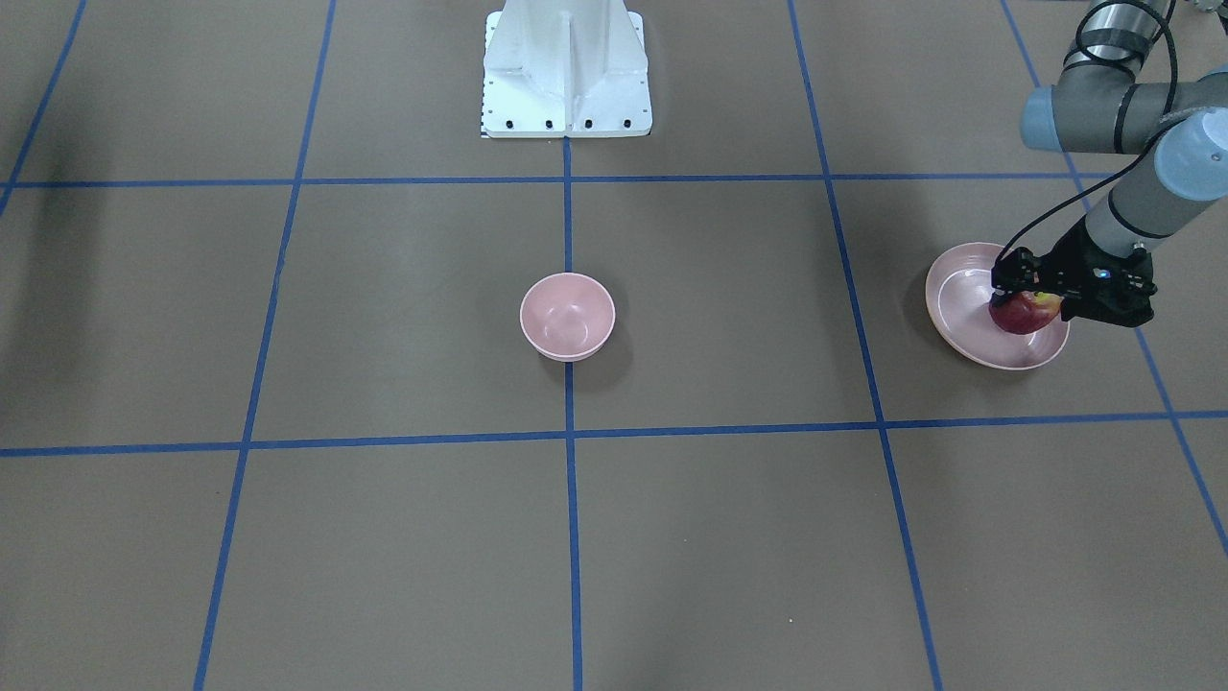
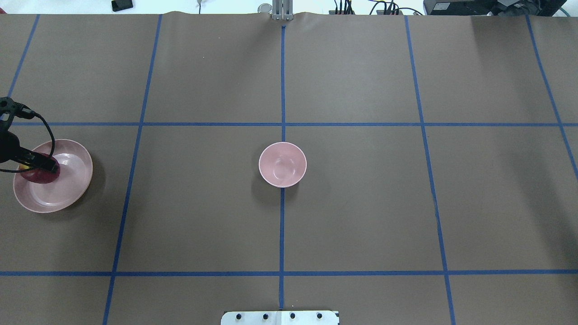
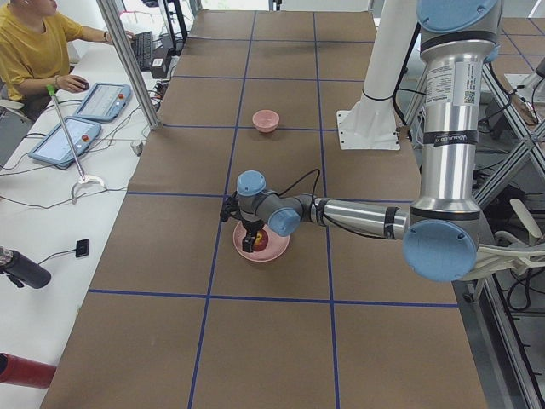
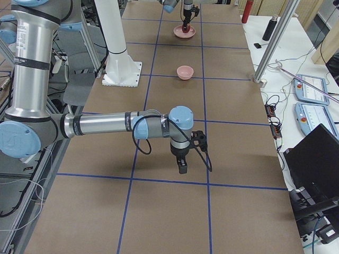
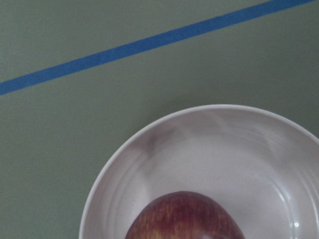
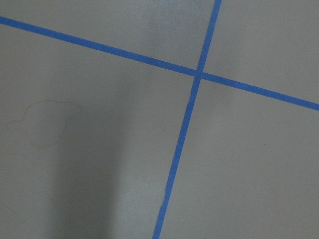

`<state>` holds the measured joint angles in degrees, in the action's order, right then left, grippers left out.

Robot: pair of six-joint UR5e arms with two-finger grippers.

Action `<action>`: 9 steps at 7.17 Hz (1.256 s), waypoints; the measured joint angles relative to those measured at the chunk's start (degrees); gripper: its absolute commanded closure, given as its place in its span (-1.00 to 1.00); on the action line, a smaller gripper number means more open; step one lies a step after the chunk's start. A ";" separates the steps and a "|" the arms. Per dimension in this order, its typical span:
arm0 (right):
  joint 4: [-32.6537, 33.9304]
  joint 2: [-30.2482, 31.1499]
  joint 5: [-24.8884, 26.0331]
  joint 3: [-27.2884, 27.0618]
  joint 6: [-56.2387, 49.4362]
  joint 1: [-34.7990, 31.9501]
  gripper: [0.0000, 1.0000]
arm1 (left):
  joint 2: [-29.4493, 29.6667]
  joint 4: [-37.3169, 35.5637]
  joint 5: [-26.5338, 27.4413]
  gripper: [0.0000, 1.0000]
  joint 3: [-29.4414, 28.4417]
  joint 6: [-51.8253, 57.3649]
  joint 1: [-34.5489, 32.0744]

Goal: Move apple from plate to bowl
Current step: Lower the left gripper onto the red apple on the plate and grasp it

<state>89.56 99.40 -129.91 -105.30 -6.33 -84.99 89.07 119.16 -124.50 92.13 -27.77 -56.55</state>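
Observation:
The apple in the wide pink plate should move to the bowl. My left gripper will close on the sides of the dark red apple (image 1: 1023,311) (image 5: 184,221).
The dark red apple (image 1: 1025,315) lies in the wide pink plate (image 1: 959,317) at the table's left end, on the plate's outer left side. My left gripper (image 1: 1017,296) reaches down over it, fingers still open around the apple's sides. In the overhead view the apple (image 2: 40,177) is partly hidden under the gripper (image 2: 45,168) in the plate (image 2: 67,189). The left wrist view shows the apple (image 5: 184,216) close up. The small deep pink bowl (image 2: 282,164) stands empty at the table's middle. My right gripper (image 4: 183,169) shows only in the exterior right view; it is above the table, but I cannot tell whether it is open or closed.
The brown table is marked with blue tape lines (image 2: 282,90). The robot's white base (image 1: 566,72) stands at the table's edge behind the bowl. A person sits at a side desk (image 3: 34,51) with tablets, beyond the table.

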 measured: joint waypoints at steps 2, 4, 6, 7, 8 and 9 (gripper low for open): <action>0.00 0.00 0.00 0.00 0.00 0.00 -1.00 | 0.35 0.09 -0.28 -0.73 -0.56 -0.13 0.03; -0.02 0.00 0.00 0.07 0.00 0.02 -1.00 | 0.38 0.11 -0.44 -0.73 -0.65 0.08 0.03; -0.08 0.00 0.00 0.29 0.02 0.03 -1.00 | 0.16 0.13 -0.59 -0.71 -0.56 0.16 0.09; -0.08 0.00 0.00 0.32 0.06 0.01 -1.00 | 0.02 0.16 -0.63 -0.22 -0.44 0.12 0.11; -0.08 0.00 -0.01 0.33 0.08 0.01 -1.00 | -0.09 0.15 -0.69 0.34 -0.05 0.06 0.11; -0.09 0.00 -0.09 0.32 0.08 0.00 -1.00 | -0.07 -0.18 -1.21 0.62 0.85 -0.05 0.05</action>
<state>89.47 99.40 -129.99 -104.97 -6.25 -84.99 89.00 118.98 -125.71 92.98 -27.82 -56.50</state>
